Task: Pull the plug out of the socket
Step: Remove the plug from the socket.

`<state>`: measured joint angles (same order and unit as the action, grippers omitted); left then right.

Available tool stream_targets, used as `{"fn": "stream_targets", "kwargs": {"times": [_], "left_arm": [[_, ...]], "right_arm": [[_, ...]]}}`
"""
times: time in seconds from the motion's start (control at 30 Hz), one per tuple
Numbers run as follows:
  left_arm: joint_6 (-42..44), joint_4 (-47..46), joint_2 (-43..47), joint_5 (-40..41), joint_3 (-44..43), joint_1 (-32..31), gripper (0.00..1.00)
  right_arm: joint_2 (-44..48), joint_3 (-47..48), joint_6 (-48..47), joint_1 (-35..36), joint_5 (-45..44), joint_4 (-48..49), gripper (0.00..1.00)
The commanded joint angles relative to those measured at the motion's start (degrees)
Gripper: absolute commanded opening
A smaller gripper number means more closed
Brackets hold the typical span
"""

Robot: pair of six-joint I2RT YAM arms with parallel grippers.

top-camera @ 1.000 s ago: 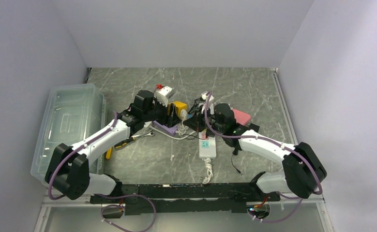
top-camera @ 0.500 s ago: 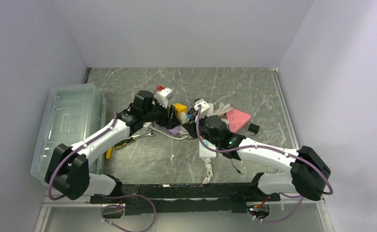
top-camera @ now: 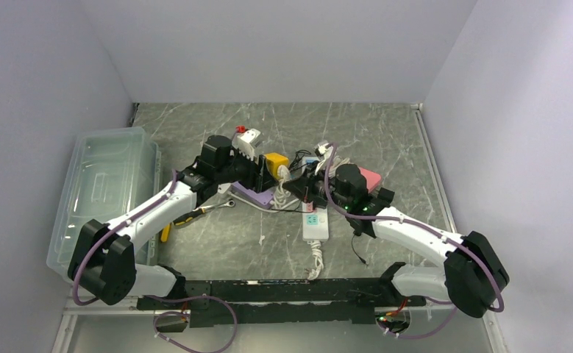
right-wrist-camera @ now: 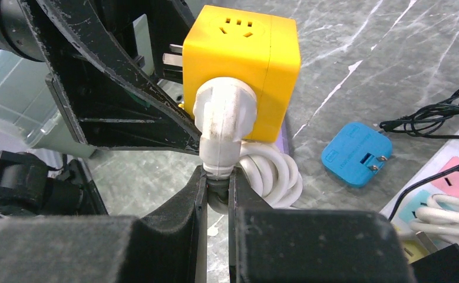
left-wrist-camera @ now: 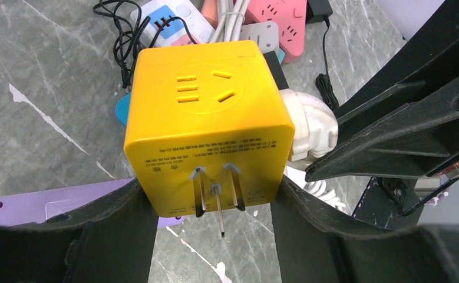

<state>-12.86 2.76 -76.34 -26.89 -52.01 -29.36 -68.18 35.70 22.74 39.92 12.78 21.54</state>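
Observation:
Next, my left gripper sets the yellow cube down. It will let go on the table [top-camera: 268, 162] [left-wrist-camera: 72, 82] behind the purple power strip, next to the black cables. The yellow cube is held above the table now.
The socket is a yellow cube [top-camera: 274, 162] with its own prongs showing [left-wrist-camera: 206, 124]. My left gripper [top-camera: 267, 170] is shut on its two sides [left-wrist-camera: 212, 197] and holds it above the table. A white plug [right-wrist-camera: 222, 127] is seated in the cube's side face [right-wrist-camera: 244, 65]; it also shows in the left wrist view [left-wrist-camera: 312, 127]. Its coiled white cord [right-wrist-camera: 274, 174] hangs below it. My right gripper [top-camera: 298, 185] is shut on the plug's narrow neck [right-wrist-camera: 218, 177], just below the plug body.
A purple power strip [top-camera: 254, 195] lies under the cube. A white power strip [top-camera: 315, 223] lies in front and a pink one [top-camera: 366, 179] behind my right wrist. A blue adapter [right-wrist-camera: 356, 154] and black cables lie nearby. A clear bin [top-camera: 107, 191] stands at the left, with a wrench [top-camera: 217, 209] beside it.
My right arm swung left, then back to the right, and its gripper now points left onto the plug. My left gripper has shifted the yellow cube slightly right.

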Motion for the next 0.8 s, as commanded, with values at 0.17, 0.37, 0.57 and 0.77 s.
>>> {"fn": "stream_targets", "kwargs": {"times": [0.17, 0.37, 0.57, 0.77], "left_arm": [[-0.76, 1.09, 1.42, 2.22, -1.32, 3.23, 0.0], [-3.39, -0.67, 1.16, -0.26, -1.05, 4.72, 0.0], [-5.61, -2.32, 1.32, -2.61, -0.29, 6.06, 0.0], [-5.06, -2.33, 1.87, -2.65, -0.29, 6.16, 0.0]], "right_arm": [[2.76, 0.17, -0.56, -1.1, -3.36, 4.1, 0.0], [3.67, -0.56, -6.5, 7.85, -16.69, 3.95, 0.0], [2.64, -2.16, -6.88, 12.43, -22.72, 7.66, 0.0], [1.83, -1.3, -6.31, 12.55, -22.55, 7.33, 0.0]]}}
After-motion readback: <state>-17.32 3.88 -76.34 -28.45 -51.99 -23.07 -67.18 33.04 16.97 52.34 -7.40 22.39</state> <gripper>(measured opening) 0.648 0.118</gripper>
